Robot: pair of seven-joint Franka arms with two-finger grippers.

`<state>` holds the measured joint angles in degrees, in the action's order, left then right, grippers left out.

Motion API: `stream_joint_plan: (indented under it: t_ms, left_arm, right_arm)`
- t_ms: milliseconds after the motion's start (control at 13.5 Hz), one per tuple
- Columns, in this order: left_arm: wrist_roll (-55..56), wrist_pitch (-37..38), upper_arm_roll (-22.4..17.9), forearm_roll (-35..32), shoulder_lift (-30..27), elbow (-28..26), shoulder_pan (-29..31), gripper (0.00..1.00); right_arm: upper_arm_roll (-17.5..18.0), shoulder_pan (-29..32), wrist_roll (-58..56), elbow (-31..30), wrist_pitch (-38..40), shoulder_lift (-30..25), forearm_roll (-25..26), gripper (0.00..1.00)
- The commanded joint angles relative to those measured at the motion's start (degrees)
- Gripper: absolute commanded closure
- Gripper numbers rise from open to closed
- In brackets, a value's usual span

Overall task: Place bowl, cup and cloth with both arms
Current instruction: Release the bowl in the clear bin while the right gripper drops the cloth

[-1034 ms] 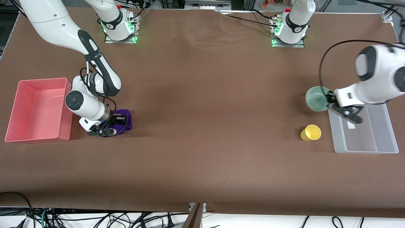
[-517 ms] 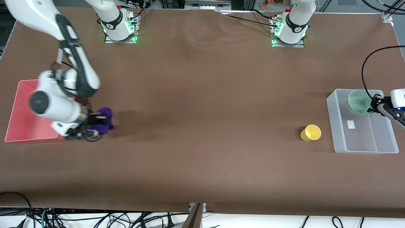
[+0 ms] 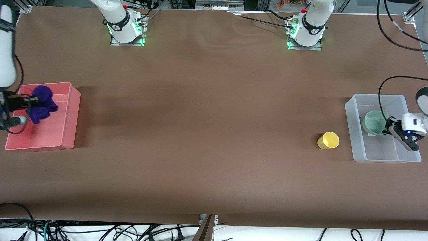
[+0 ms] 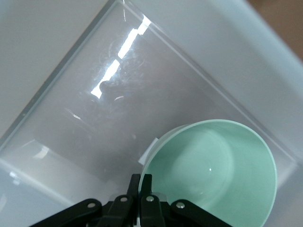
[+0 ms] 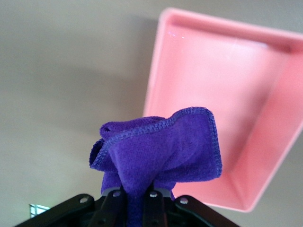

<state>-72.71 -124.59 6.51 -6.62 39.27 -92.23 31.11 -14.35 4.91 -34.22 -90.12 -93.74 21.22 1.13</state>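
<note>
My right gripper needs to let go of the purple cloth on the pink bin's bottom [image 3: 54,113], near the side of the pink bin that faces the clear bin.
My left gripper [image 3: 387,129] is shut on the rim of the mint-green bowl [image 3: 374,122] and holds it inside the clear bin [image 3: 352,134]; in the left wrist view the fingers [image 4: 141,189] pinch the bowl's wall [image 4: 208,175]. My right gripper [image 3: 28,103] is shut on the purple cloth [image 3: 41,103] and holds it bunched up over the pink bin [image 3: 68,127]; the cloth [image 5: 161,151] hangs from the fingers in the right wrist view. The yellow cup [image 3: 328,140] lies on the table beside the clear bin.
The pink bin [image 5: 222,90] stands at the right arm's end of the table, the clear bin at the left arm's end. Brown table surface lies between them. Arm bases stand along the table's top edge.
My right gripper carried the cloth from the table up over the pink bin. My left gripper moved the bowl lower into the clear bin, nearer the front camera.
</note>
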Motion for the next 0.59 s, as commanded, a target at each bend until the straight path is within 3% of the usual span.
stream_joint_plan:
  t_ms: [0, 148, 221, 295, 443, 517]
  left_arm:
    - [-1.6, -0.4, 0.7, -0.8, 0.9, 2.2, 0.4, 1.00]
    - [-1.6, -0.7, 0.7, -0.8, 1.5, 2.1, 0.4, 1.00]
    - [-1.6, -1.4, 0.7, -0.8, 2.1, 2.1, 0.5, 0.90]
    - [-1.6, -2.1, 0.7, -0.8, 2.4, 2.1, 0.5, 0.37]
    - [-1.6, -1.6, 0.7, -0.9, 1.6, 2.3, 0.4, 0.00]
    - [-1.4, -0.9, 1.0, -0.8, 0.1, 2.2, 0.1, 0.00]
  right_arm:
    - [-2.2, 2.2, -4.0, -0.1, -0.3, 4.8, 0.4, 1.00]
    - [-2.3, 4.7, -4.4, -2.0, -4.4, 8.0, 0.4, 1.00]
    - [-2.3, 4.8, -4.6, -3.2, -6.5, 9.4, 0.1, 1.00]
    - [-2.3, 5.0, -4.8, -4.2, -8.5, 10.7, 0.0, 1.00]
    - [-2.3, 5.4, -4.8, -6.2, -12.9, 11.8, -0.3, 1.00]
    - [-2.3, 5.4, -4.8, -6.5, -14.4, 12.4, -0.4, 1.00]
